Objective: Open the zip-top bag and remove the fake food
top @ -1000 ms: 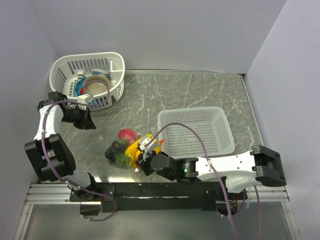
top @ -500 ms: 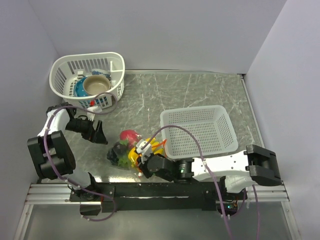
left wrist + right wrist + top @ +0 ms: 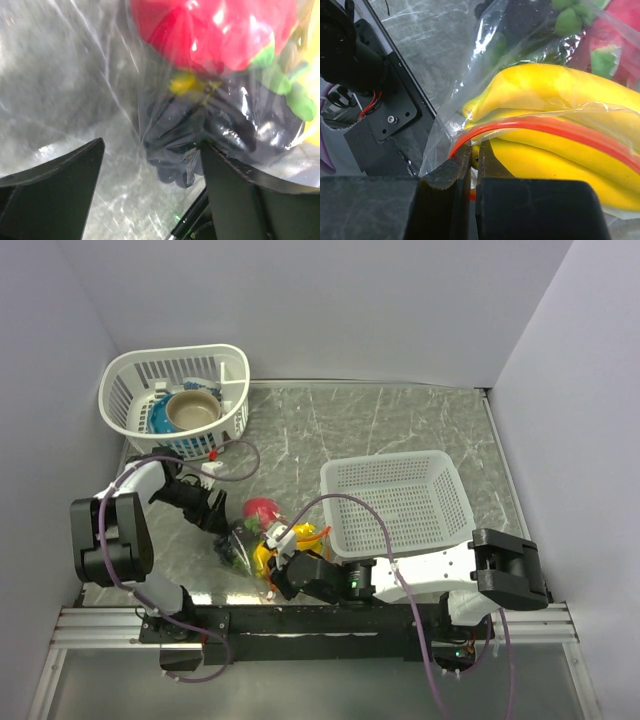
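Note:
Next, my right gripper lets go of the yellow banana bunch on the white mesh basket's bottom (image 3: 389, 508), toward the side of the basket that faces the bag.
The zip-top bag (image 3: 258, 540) lies near the table's front edge, clear, with the fake food inside. In the left wrist view a pink-red dragon fruit (image 3: 215, 30) and a dark bumpy cluster (image 3: 220, 135) press against the film. A yellow banana bunch (image 3: 545, 85) fills the right wrist view under the orange-red zip strip (image 3: 540, 126). My right gripper (image 3: 474, 150) is shut on the bananas' stem end at that strip, also seen from above. My left gripper (image 3: 152, 145) stands open at the bag's left end, its fingers either side of the dark cluster.
A rectangular white mesh basket (image 3: 390, 462) stands right of the bag. A round white basket (image 3: 175, 355) at the back left holds a tan bowl (image 3: 193, 410) and a blue item (image 3: 158, 418). The black rail (image 3: 330, 618) runs along the near edge.
My left arm swung from beside the round basket down to the bag, and its gripper opened. The right gripper stayed shut on the bananas and moved slightly left.

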{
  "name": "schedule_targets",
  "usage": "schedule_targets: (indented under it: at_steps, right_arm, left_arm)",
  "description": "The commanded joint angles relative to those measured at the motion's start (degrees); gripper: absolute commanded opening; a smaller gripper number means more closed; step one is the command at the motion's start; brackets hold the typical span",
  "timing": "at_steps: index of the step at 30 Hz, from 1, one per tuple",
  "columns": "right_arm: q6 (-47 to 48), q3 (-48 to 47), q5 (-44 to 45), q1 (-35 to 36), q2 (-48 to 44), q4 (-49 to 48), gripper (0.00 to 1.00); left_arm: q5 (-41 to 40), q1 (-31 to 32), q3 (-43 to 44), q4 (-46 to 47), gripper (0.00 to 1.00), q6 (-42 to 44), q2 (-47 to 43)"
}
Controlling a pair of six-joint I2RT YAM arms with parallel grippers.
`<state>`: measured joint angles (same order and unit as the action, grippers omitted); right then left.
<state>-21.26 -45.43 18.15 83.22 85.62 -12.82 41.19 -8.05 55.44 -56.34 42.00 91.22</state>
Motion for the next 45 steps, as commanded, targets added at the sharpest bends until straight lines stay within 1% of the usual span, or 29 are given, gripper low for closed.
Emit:
schedule_targets:
  at_steps: [1, 4, 6, 7, 8, 9, 10, 11, 12, 14, 17, 18, 20, 21, 23, 26, 32, 36, 38, 41, 45]
  right_arm:
    - [-2.65, 0.52, -2.59, -0.25, 1.12, -0.80, 0.00]
    - [-3.18, 1.22, -3.12, -0.25, 1.12, -1.59, 0.00]
    - [-3.53, 1.75, -3.30, -0.16, 1.12, -1.94, 0.00]
    - [-3.70, 1.84, -3.30, -0.25, 1.04, -1.95, 0.00]
    - [-3.79, 2.01, -3.39, -0.25, 1.04, -1.95, 0.00]
    - [-3.71, 1.92, -3.30, -0.16, 0.95, -1.77, 0.00]
    - [-3.62, 1.84, -3.21, -0.25, 0.95, -1.68, 0.00]
    - [-3.36, 1.57, -3.21, -0.25, 1.03, -1.60, 0.00]
    - [-2.92, 1.31, -3.12, -0.25, 1.04, -1.33, 0.00]
    - [-2.13, -0.09, -2.77, -0.25, 1.12, -0.72, 0.00]
    - [0.07, -2.98, -2.07, -0.43, 1.12, 1.56, 0.00]
    - [1.12, -3.87, -1.89, -0.69, 0.95, 3.31, 0.00]
    - [2.00, -5.62, -1.80, -1.22, -0.89, 4.99, 0.00]
    - [2.79, -5.90, -1.46, -1.48, -2.03, 5.87, 0.00]
    - [3.15, -5.64, -1.80, -2.36, -6.24, 6.40, 0.00]
    - [3.94, -4.58, -2.51, -3.50, -12.40, 6.58, 0.00]
    - [4.91, -3.17, -2.68, -5.79, -20.40, 9.21, 0.00]
    - [6.84, -3.79, -3.47, -10.60, -26.37, 11.76, 0.00]
    - [8.59, -5.02, -1.81, -12.28, -27.87, 14.38, 0.00]
    - [9.91, -5.55, -0.66, -16.32, -30.69, 16.85, 0.00]
    - [10.36, -5.37, -2.85, -22.12, -36.04, 17.48, 0.00]
  left_arm:
    - [3.37, 1.37, 4.58, 2.90, 0.75, -2.54, 2.73]
    - [5.91, 1.90, 6.08, 0.45, 0.66, -0.87, 5.54]
    - [7.93, 3.04, 6.26, -0.79, 0.64, 0.97, 7.48]
    - [8.55, 3.39, 6.26, -2.27, 0.51, 1.85, 7.92]
    - [8.90, 3.83, 6.35, -2.90, 0.37, 3.60, 8.70]
    - [9.08, 4.01, 6.61, -3.77, 0.02, 4.23, 9.15]
    - [9.08, 4.01, 7.57, -4.65, 0.01, 4.67, 10.46]
    - [9.00, 3.92, 8.10, -8.05, 0.01, 7.11, 10.99]
    - [8.82, 3.58, 8.54, -9.22, 0.01, 7.83, 11.34]
    - [8.91, 2.35, 9.51, -11.41, 0.01, 9.76, 10.39]
    - [7.86, -2.74, 12.75, -12.65, 0.01, 10.38, 8.01]
    - [7.16, -6.15, 13.89, -13.53, 0.01, 10.56, 7.66]
    - [4.17, -9.51, 17.06, -13.80, 0.01, 10.91, 6.87]
    - [3.12, -12.57, 17.94, -13.37, 0.01, 10.91, 6.69]
    - [0.57, -16.27, 19.53, -12.92, 0.01, 10.91, 6.16]
    - [-0.67, -18.66, 19.88, -12.83, 0.01, 11.35, 6.34]
    - [0.03, -18.84, 16.46, -12.40, 0.01, 11.88, 4.58]
    - [-0.50, -18.84, 15.31, -12.04, 0.01, 11.88, 3.44]
    - [-0.23, -18.75, 15.57, -13.26, 0.01, 12.32, 2.74]
    - [1.87, -18.40, 17.94, -17.03, 0.01, 12.58, 1.60]
    - [5.56, -15.42, 24.08, -21.78, 0.01, 12.06, -0.95]
